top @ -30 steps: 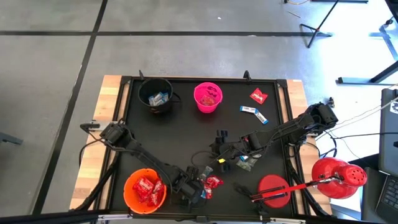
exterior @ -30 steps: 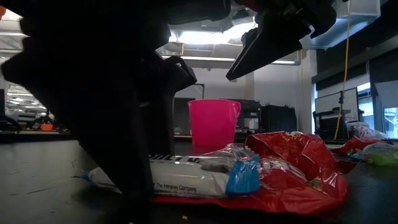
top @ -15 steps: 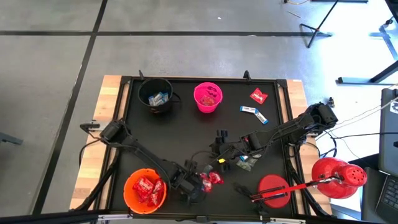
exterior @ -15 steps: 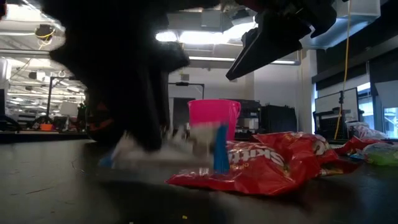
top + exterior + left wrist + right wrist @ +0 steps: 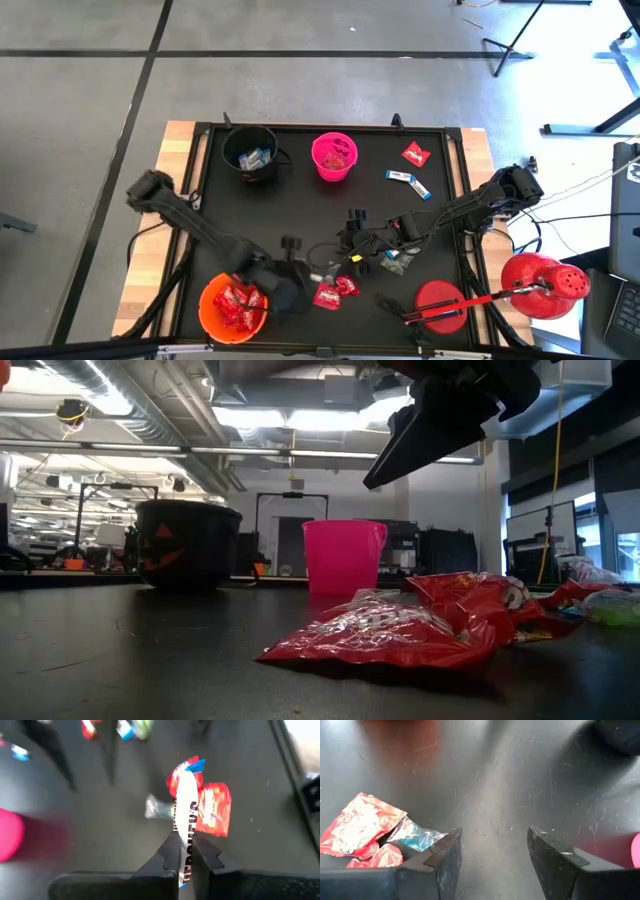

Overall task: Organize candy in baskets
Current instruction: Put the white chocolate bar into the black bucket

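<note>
The blue-and-white candy bar will drop from my left gripper among the blue-and-white wrappers inside the black basket (image 5: 255, 159).
My left gripper (image 5: 182, 842) is shut on a blue-and-white candy bar (image 5: 186, 805), right of the orange basket (image 5: 233, 305) at the table's near left (image 5: 298, 283). Red candy packets (image 5: 335, 292) lie flat on the table under the bar. My right gripper (image 5: 495, 855) stands open and empty near the table's middle (image 5: 352, 240), with red packets (image 5: 360, 827) and a bluish-green wrapper (image 5: 415, 836) beside one finger. The black basket (image 5: 250, 152) and pink basket (image 5: 334, 156) stand at the far edge. My left gripper pinches the candy bar between its two fingers, on the bar's near part (image 5: 184, 832). The bar lies along the fingers, and its blue-tipped far end (image 5: 194, 766) sticks out ahead of them. It is lifted clear of the table and the red packets below.
A red packet (image 5: 416, 154) and two blue-and-white bars (image 5: 407, 181) lie at the far right. Dark and greenish wrappers (image 5: 395, 262) sit by the right arm. A red disc (image 5: 440, 305) and a red domed object (image 5: 545, 285) are at the near right.
My left gripper has shut on the blue-and-white bar, lifted it off the red packets, and drawn back up and left toward the orange basket. The red packets have stayed on the table.
</note>
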